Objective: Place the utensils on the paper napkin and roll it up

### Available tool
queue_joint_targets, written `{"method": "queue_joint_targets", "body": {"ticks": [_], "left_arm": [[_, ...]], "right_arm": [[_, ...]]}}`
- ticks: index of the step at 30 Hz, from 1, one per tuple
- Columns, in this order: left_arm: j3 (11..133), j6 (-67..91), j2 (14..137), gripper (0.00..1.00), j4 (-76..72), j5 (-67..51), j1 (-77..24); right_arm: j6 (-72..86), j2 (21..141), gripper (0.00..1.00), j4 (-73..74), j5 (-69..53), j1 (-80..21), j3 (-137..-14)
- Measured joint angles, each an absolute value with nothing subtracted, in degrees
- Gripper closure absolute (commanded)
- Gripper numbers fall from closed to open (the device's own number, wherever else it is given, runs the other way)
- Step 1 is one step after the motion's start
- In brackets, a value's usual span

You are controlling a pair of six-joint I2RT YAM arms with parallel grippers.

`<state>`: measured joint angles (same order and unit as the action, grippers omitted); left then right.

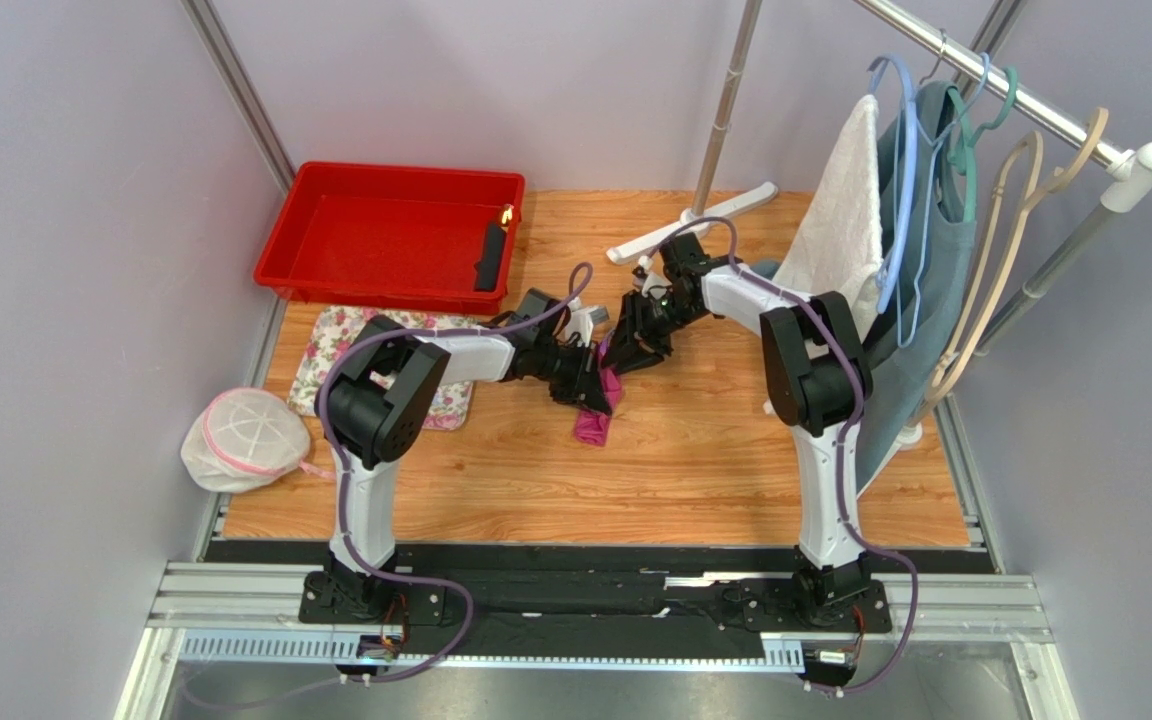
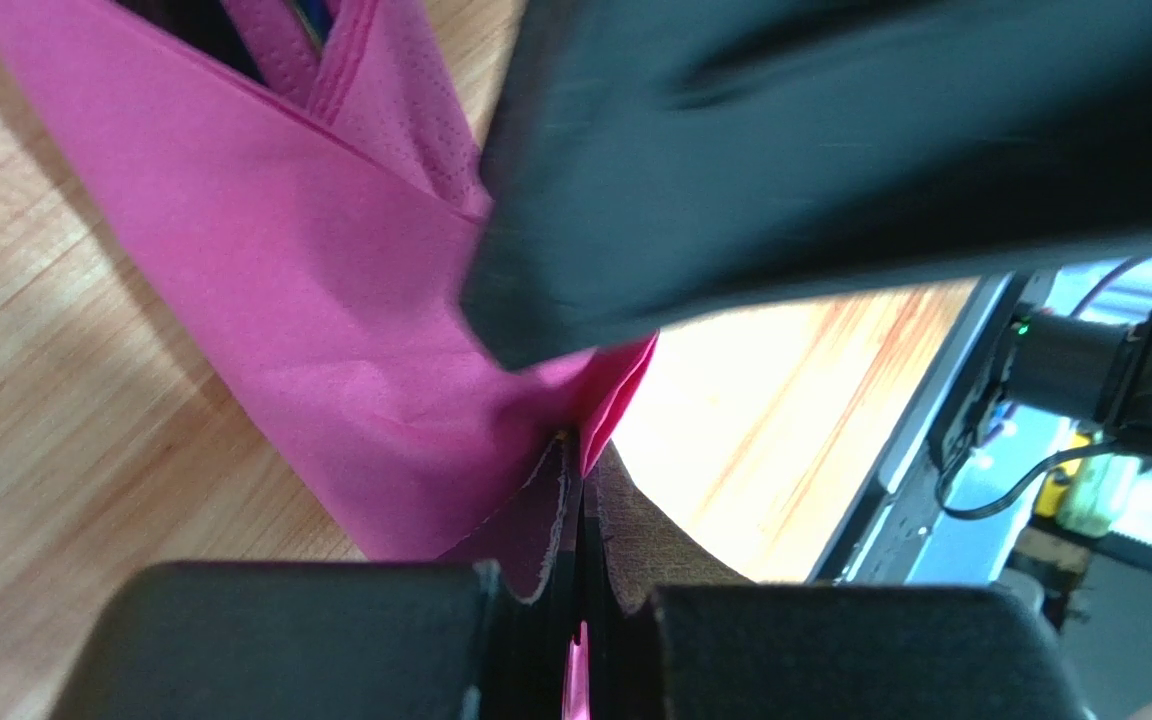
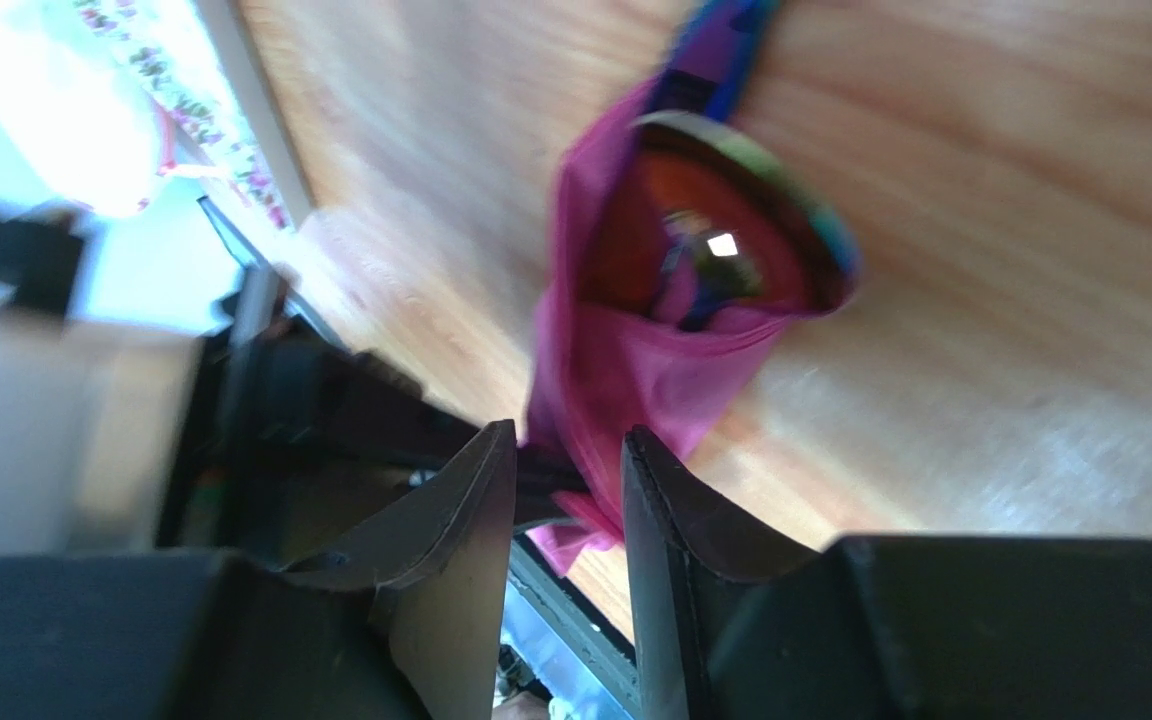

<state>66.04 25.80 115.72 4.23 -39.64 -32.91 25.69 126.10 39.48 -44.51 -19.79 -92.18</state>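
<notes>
My left gripper should open and take that near end (image 1: 593, 432) of the napkin, since it pinches the napkin's fold close to my right gripper and leaves that end loose.
The magenta paper napkin (image 1: 594, 420) lies bunched on the wooden table, folded around the utensils. In the right wrist view the napkin (image 3: 612, 375) wraps an iridescent purplish spoon bowl (image 3: 725, 240); a bluish handle end sticks out above it. My left gripper (image 1: 585, 378) is shut on a fold of the napkin (image 2: 342, 345), with a pink sliver showing between its fingers (image 2: 585, 450). My right gripper (image 1: 630, 354) is close against the left one, just above the napkin. Its jaws (image 3: 572, 435) stand apart, with napkin edge behind the gap. The other utensils are hidden.
A red tray (image 1: 330, 240) holding a black object (image 1: 491, 258) stands at the back left. A floral cloth (image 1: 330, 342) and a white mesh bag (image 1: 244, 438) lie at the left. A clothes rack with hangers and garments (image 1: 913, 225) stands at the right.
</notes>
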Motion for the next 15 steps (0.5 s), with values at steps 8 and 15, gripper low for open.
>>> {"method": "queue_joint_targets", "body": {"ticks": [8,15], "left_arm": [[67.29,22.52,116.03,0.95,6.59,-39.99,-33.08],[67.09,22.15,116.01,0.79,6.72,-40.77,-32.88]], "right_arm": [[25.30,129.01,0.94,39.68,-43.22,-20.93,-92.20],[23.70,129.14,1.00,40.64,-41.93,-20.99,-92.29]]}}
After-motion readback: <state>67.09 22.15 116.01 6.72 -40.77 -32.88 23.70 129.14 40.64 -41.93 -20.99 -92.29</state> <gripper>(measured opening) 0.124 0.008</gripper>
